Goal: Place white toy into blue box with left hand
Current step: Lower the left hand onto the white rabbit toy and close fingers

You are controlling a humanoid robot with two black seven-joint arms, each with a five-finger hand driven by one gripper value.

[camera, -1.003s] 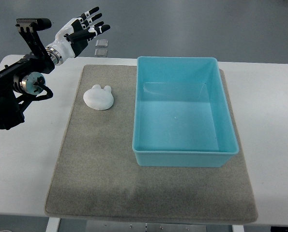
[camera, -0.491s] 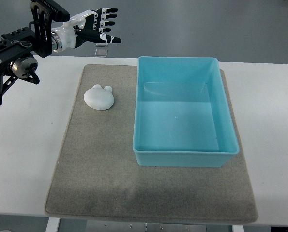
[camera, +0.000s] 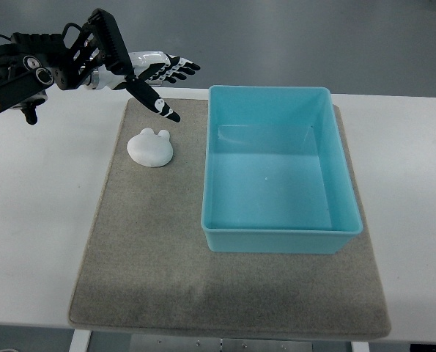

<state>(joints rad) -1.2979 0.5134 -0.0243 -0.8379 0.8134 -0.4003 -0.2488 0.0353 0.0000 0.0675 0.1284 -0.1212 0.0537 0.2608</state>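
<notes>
I should next move my left gripper to the white toy and close it around its rounded body [camera: 143, 147] below the ears, with the fingers pointing toward the blue box.
The white toy [camera: 150, 148], a rounded rabbit-like shape with two small ears, lies on the grey mat [camera: 152, 242] left of the blue box. The blue box [camera: 279, 227] is an empty open bin on the mat's right half. My left hand [camera: 163, 81] comes in from the upper left and hovers above the mat's far edge, just behind and above the toy. Its fingers [camera: 179, 67] are spread and its thumb points down toward the toy. It holds nothing.
The mat lies on a white table [camera: 34, 220]. The left arm's black forearm [camera: 42, 62] spans the upper left corner. Grey floor shows beyond the table's far edge.
My left hand has swung right and downward, from beyond the table's far edge to above the mat close to the toy. The toy and box have not moved.
</notes>
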